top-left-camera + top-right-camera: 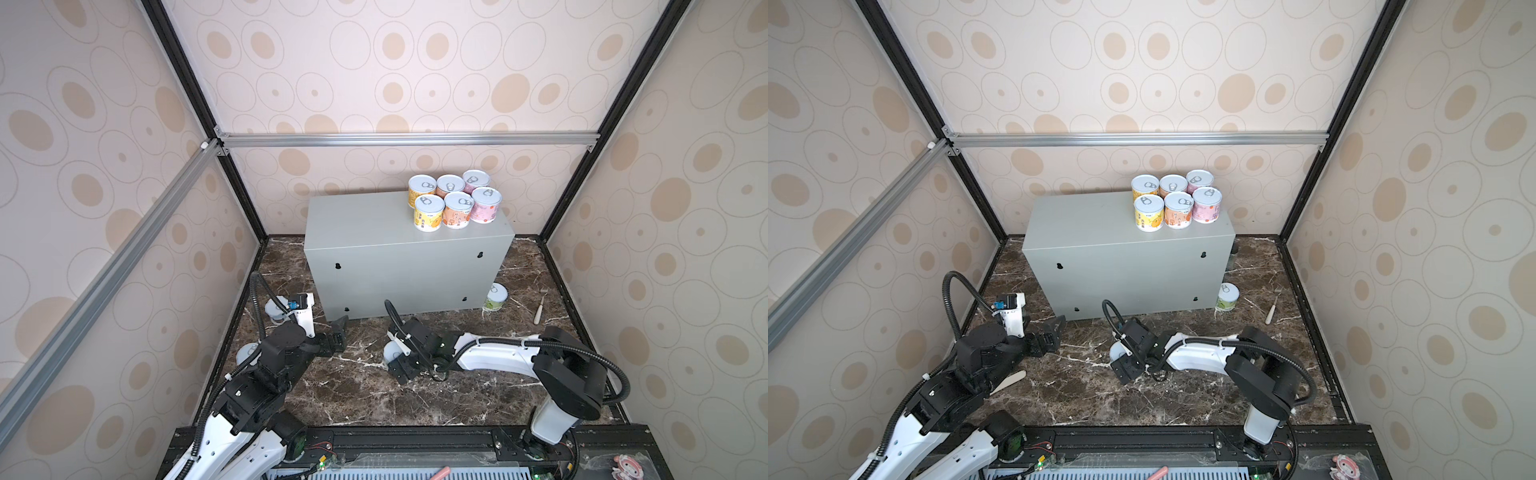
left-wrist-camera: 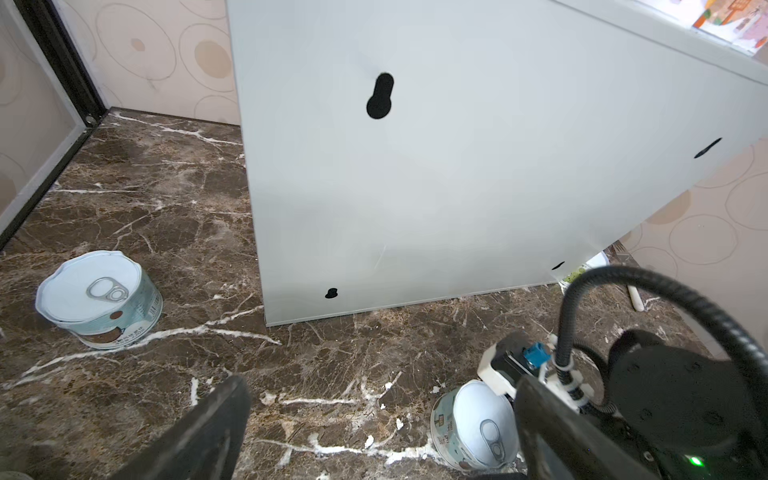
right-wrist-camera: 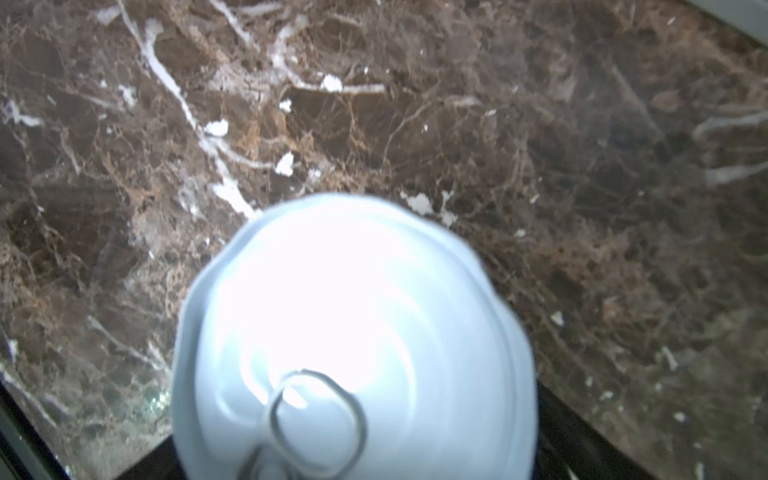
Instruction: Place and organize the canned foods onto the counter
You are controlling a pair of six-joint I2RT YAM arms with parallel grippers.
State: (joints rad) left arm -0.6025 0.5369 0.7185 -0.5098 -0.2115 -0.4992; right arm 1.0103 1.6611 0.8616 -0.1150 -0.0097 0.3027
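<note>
I need to keep my right gripper open for now, as it still points steeply down over the upright pale teal can, then tip the gripper flatter and grip the can's side (image 2: 448,433) from lower down before lifting.
Six canned foods (image 1: 456,210) (image 1: 1177,210) stand in two rows on the right end of the grey counter (image 1: 365,220) (image 1: 1084,224) (image 2: 415,187). A green-labelled can (image 1: 496,297) (image 1: 1226,297) stands on the marble floor by the counter's right end. A pale teal can (image 1: 390,353) (image 1: 1116,353) (image 2: 473,424) (image 3: 353,316) sits upright between the wide-set fingers of my right gripper (image 1: 397,357) (image 3: 353,457), which is open. My left gripper (image 1: 338,332) (image 2: 374,436) is open and empty near the counter's lower left corner. Two more teal cans (image 1: 275,309) (image 1: 248,353) (image 2: 99,299) sit by the left arm.
A fork (image 1: 540,309) (image 1: 1273,309) with a pale handle lies on the floor at the right. A flat wooden stick (image 1: 1009,380) pokes out from under the left arm. Patterned walls close in three sides, and a black rail (image 1: 415,440) runs along the front.
</note>
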